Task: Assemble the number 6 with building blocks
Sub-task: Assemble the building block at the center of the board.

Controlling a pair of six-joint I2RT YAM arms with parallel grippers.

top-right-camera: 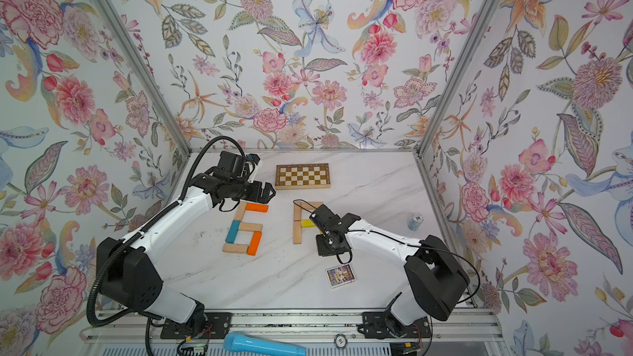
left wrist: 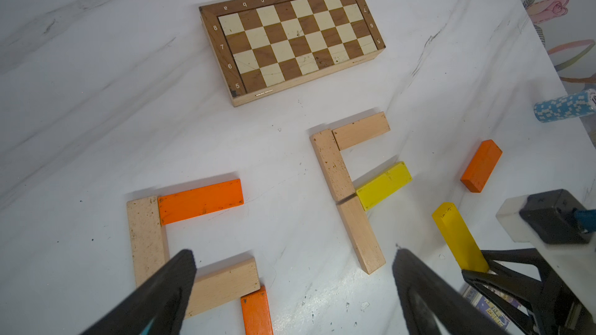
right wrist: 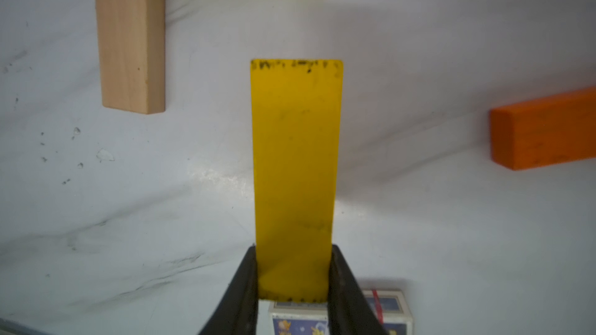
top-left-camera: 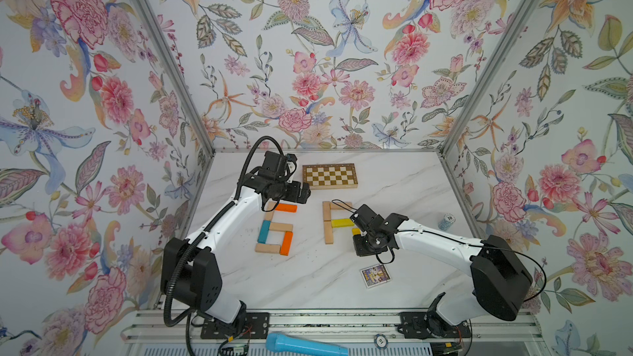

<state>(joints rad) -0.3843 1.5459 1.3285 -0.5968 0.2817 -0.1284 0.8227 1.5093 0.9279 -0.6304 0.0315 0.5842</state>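
The yellow block is held by its near end in my right gripper, so next I put it down and grab its middle [right wrist: 296,180] before I fit it to the yellow bar.
Several building blocks lie flat as a figure: an orange top bar [top-left-camera: 286,207], a teal bar [top-left-camera: 264,231], pale wood [top-left-camera: 281,227] and an orange side [top-left-camera: 286,243]. To its right, pale bars [top-left-camera: 327,212] and a yellow bar [top-left-camera: 342,223] form part of a second figure. My right gripper [right wrist: 293,252] is shut on one end of another yellow block [right wrist: 295,162], just right of that figure's lower pale bar [right wrist: 130,37]. A loose orange block [right wrist: 545,130] lies further right. My left gripper [left wrist: 295,262] hangs open and holds nothing, above the first figure's top [top-left-camera: 306,193].
A brown-and-cream checkered board [top-left-camera: 330,176] lies at the back. A stack of blue poker chips [top-left-camera: 446,222] stands by the right wall. A small picture box [top-left-camera: 375,275] lies in front of the right gripper. A blue microphone [top-left-camera: 305,345] rests on the front rail.
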